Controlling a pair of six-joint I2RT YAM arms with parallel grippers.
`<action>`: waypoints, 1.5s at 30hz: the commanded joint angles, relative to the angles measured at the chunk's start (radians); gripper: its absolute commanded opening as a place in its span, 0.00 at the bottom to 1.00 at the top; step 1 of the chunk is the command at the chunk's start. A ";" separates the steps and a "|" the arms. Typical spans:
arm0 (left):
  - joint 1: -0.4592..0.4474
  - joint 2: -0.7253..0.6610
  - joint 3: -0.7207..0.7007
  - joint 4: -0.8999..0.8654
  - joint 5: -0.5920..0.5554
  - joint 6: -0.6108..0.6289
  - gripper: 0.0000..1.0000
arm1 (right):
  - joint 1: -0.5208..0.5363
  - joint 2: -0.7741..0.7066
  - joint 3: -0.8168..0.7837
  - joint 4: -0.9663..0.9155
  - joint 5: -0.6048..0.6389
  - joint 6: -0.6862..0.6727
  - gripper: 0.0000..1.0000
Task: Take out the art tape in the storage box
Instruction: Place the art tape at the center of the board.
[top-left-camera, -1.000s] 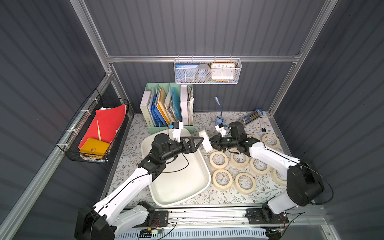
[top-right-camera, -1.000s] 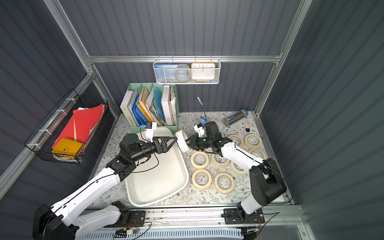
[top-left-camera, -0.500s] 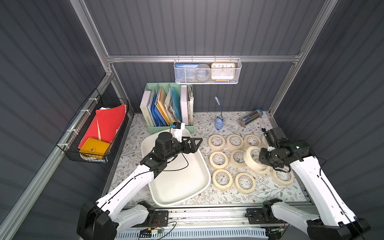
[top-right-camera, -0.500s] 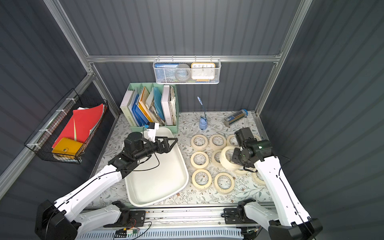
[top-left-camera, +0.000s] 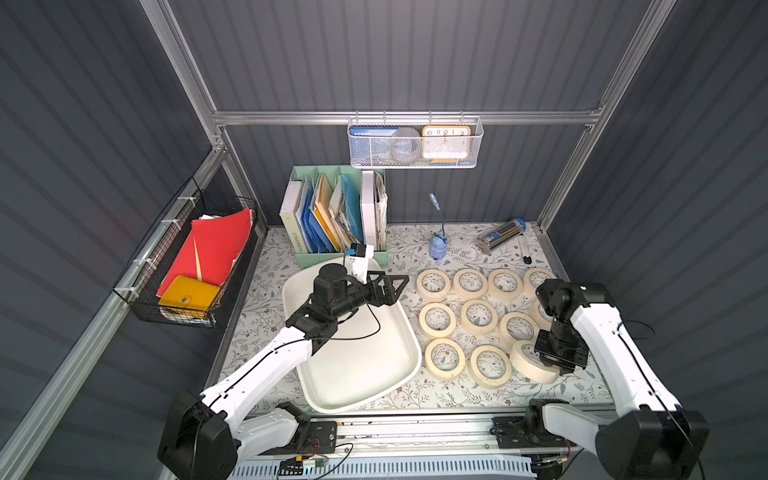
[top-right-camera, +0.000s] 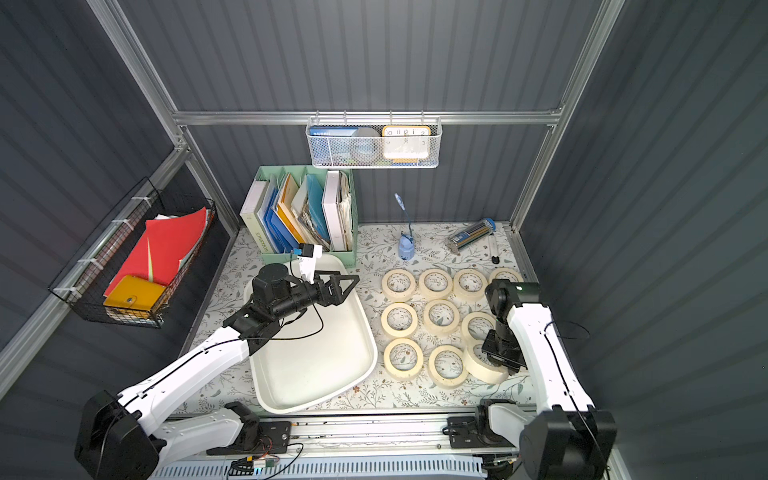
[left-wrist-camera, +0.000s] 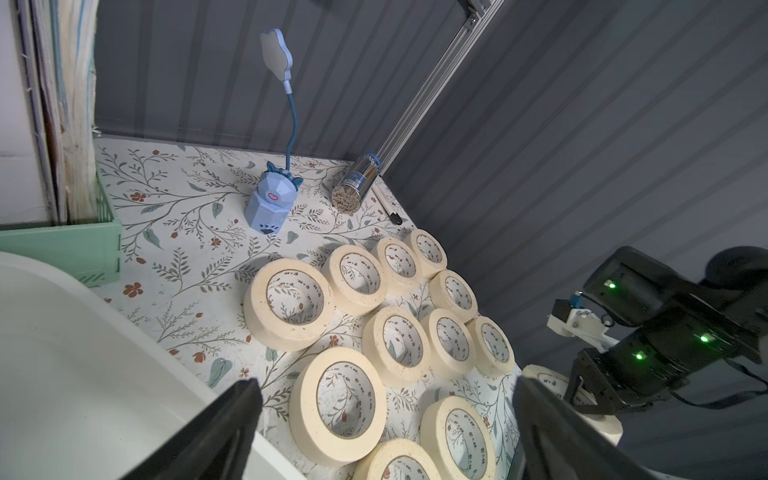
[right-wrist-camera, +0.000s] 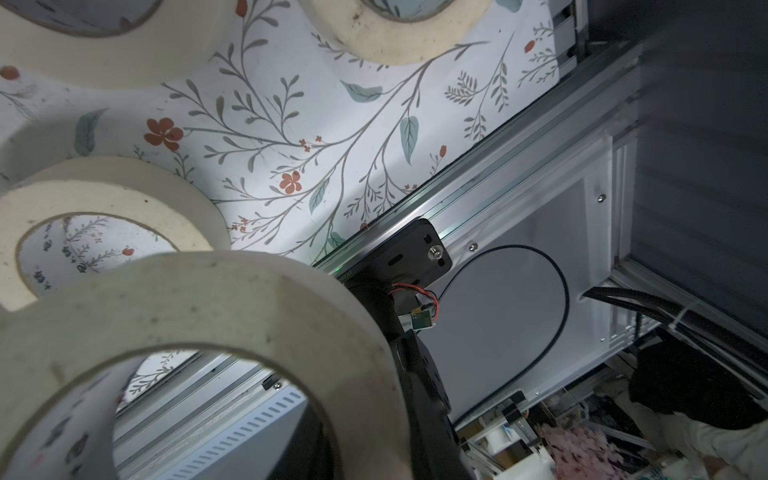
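Next, my right gripper releases the art tape roll on the floral table (top-left-camera: 527, 354) (right-wrist-camera: 238, 108) between the cream rolls of the front row.
The storage box (top-left-camera: 409, 332) is a white tub left of centre, and its visible inside is bare in both top views. Several cream art tape rolls (top-left-camera: 433, 284) lie in rows on the floral table to its right, also in the left wrist view (left-wrist-camera: 289, 303). My left gripper (top-left-camera: 395, 289) (top-right-camera: 347, 289) hovers open over the box's far right corner, nothing between its fingers (left-wrist-camera: 232, 419). My right gripper (top-left-camera: 557, 361) (right-wrist-camera: 361, 415) is shut on the wall of one tilted art tape roll (top-left-camera: 532, 361) (right-wrist-camera: 208, 299), low at the front right end of the rows.
A mint file organiser (top-left-camera: 332, 216) stands behind the box. A blue desk lamp (top-left-camera: 438, 245), a pencil tube (top-left-camera: 500, 235) and a pen (top-left-camera: 524, 249) lie at the back right. A white mesh basket (top-left-camera: 415, 145) hangs on the rail, a black wire basket (top-left-camera: 212, 201) on the left wall.
My right arm swung from beside the left gripper at the box's edge out to the right, then toward the front, carrying the roll. The left gripper stayed open over the box.
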 joint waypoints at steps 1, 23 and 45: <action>0.002 -0.029 -0.034 0.051 0.012 -0.007 1.00 | -0.004 0.069 -0.002 -0.116 -0.013 -0.020 0.00; 0.011 -0.100 -0.101 0.084 0.005 -0.018 1.00 | -0.122 0.537 0.080 -0.036 0.038 -0.057 0.00; 0.014 -0.082 -0.104 0.091 -0.011 -0.046 1.00 | -0.080 0.418 0.064 0.380 0.086 -0.027 0.00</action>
